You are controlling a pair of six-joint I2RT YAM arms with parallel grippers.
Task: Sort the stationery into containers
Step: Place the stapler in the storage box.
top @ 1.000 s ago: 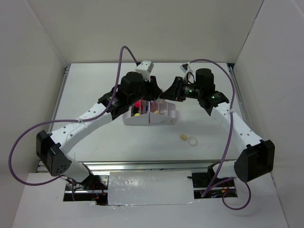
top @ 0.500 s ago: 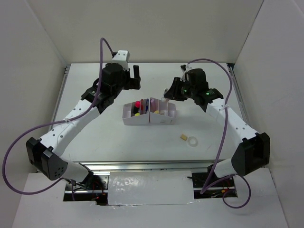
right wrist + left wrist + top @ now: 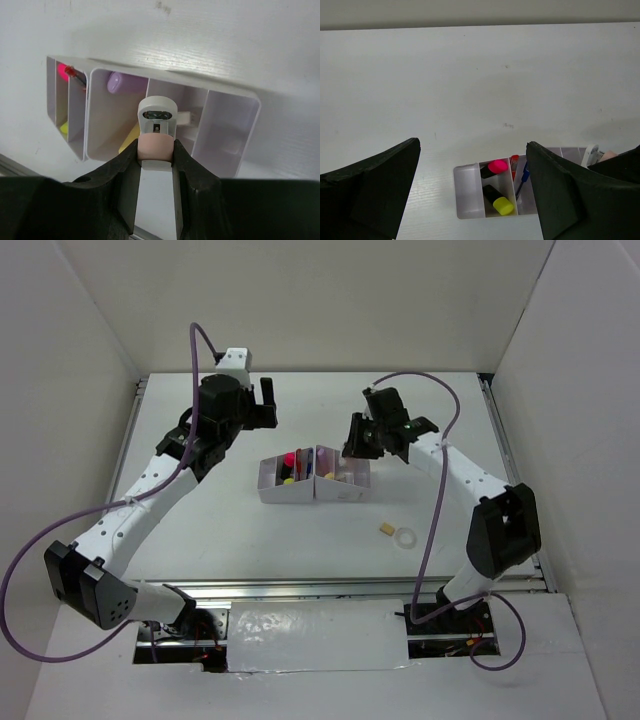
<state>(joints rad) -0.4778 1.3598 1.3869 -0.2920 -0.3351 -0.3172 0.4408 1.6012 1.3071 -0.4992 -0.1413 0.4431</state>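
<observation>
Next, I release the pink stapler, now hanging over the organiser, in the white organiser's compartment (image 3: 343, 471) (image 3: 173, 120) beside the purple marker with my right gripper.
The white organiser (image 3: 290, 492) stands mid-table. Its left unit (image 3: 468, 195) holds a black-pink highlighter (image 3: 497, 166), a black-yellow highlighter (image 3: 502, 205), a blue pen (image 3: 524, 175) and a red-capped pen (image 3: 514, 160). My right gripper (image 3: 358, 445) hangs over the right unit (image 3: 225, 130), shut (image 3: 156, 150) on a pink stapler with a white base (image 3: 155, 146). Below it lie a purple marker (image 3: 122, 82) and a cream stick (image 3: 131, 137). My left gripper (image 3: 265, 405) is open and empty (image 3: 472, 145), raised behind and left of the organiser.
A tan eraser (image 3: 386, 528) and a clear tape ring (image 3: 406, 538) lie on the table in front of the organiser's right end. White walls enclose the table on three sides.
My left gripper has pulled back from over the organiser, up and to the far left. My right gripper has moved down over the organiser's right unit, still holding the pink stapler.
</observation>
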